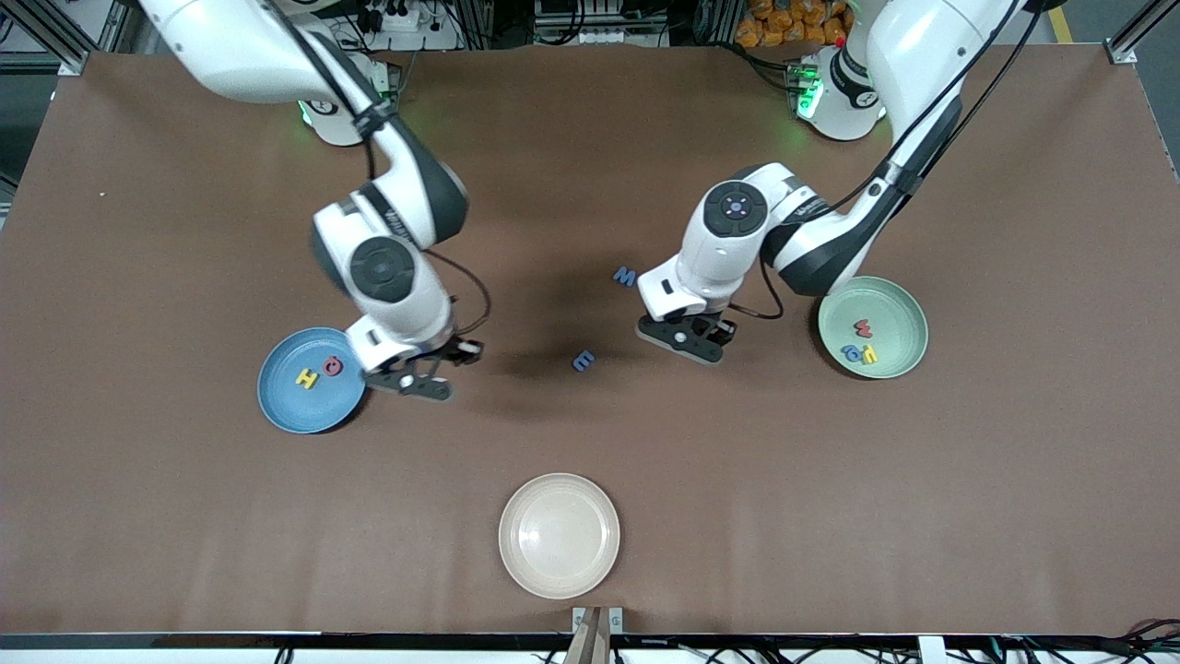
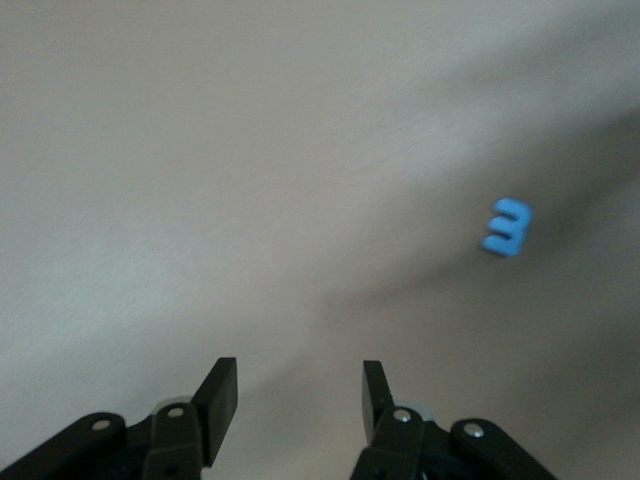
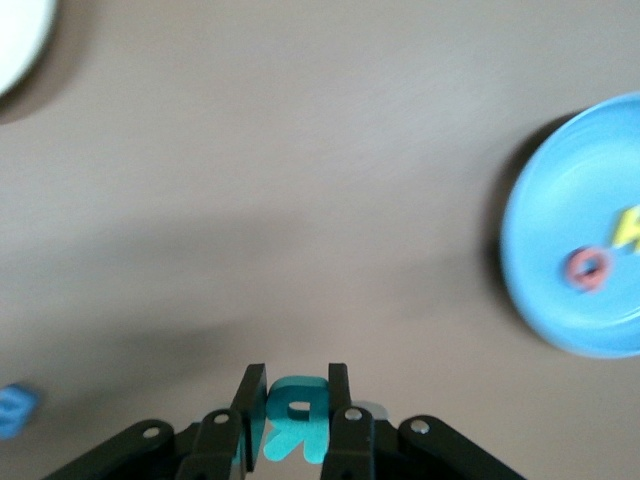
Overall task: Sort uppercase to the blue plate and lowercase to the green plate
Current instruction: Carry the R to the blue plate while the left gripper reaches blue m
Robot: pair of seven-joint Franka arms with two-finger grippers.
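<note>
The robot's right gripper will release the teal R on the blue plate's bare front part point(image 1: 327, 405) point(image 3: 566, 192), close to the yellow H.
My right gripper point(image 1: 417, 378) is shut on the teal R point(image 3: 295, 415), well above the table beside the blue plate point(image 1: 281, 398). That plate holds the yellow H point(image 1: 306, 376) and red Q point(image 1: 333, 366); in the right wrist view the plate point(image 3: 545, 230) shows with the Q point(image 3: 586, 268) and the H point(image 3: 630, 228). My left gripper point(image 1: 687, 339) is open and empty over bare table. The blue W point(image 1: 625, 276) and the light-blue three-pronged letter point(image 1: 583, 361) lie on the table; the latter shows in the left wrist view point(image 2: 507, 227). The green plate point(image 1: 899, 318) holds the red w point(image 1: 863, 326), the blue rounded letter point(image 1: 853, 351) and the yellow n point(image 1: 868, 354).
A cream plate point(image 1: 559, 535) sits near the table's front edge, closest to the front camera. Brown table point(image 1: 830, 480) spreads wide around the plates. The left arm's forearm hangs over the green plate's rim.
</note>
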